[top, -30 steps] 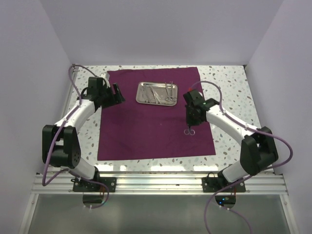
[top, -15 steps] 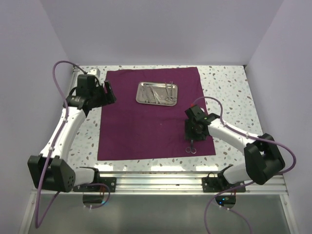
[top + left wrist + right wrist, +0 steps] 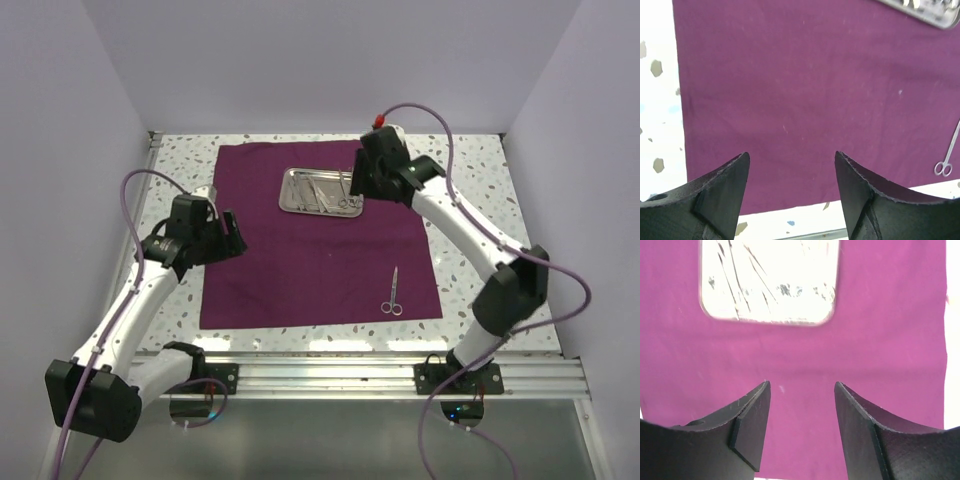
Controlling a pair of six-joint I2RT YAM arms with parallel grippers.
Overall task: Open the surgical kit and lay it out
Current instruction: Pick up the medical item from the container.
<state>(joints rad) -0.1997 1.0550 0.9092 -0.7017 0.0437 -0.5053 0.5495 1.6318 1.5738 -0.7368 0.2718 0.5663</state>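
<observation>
I should close my right gripper on the joint [image 3: 353, 186] [image 3: 827, 250] of the outermost ring-handled instrument, at the end of the steel tray that is nearest to that gripper.
The dark purple cloth [image 3: 310, 250] lies spread flat on the speckled table. The shiny steel tray [image 3: 321, 192] sits on its far middle and holds several slim silver instruments. One pair of ring-handled scissors [image 3: 391, 292] lies on the cloth near its front right corner; it also shows in the left wrist view [image 3: 949, 155]. My right gripper [image 3: 358, 185] is open and empty, high beside the tray's right end; its wrist view shows the tray [image 3: 769, 282] below. My left gripper [image 3: 232, 238] is open and empty above the cloth's left edge [image 3: 680, 110].
The table's metal front rail [image 3: 320, 375] runs under the arm bases. Pale walls close in the left, right and back. Bare speckled tabletop [image 3: 470, 190] shows right and left of the cloth.
My right gripper let go of the scissors on the front right of the cloth and moved back up to the tray. My left gripper moved nearer along the cloth's left edge.
</observation>
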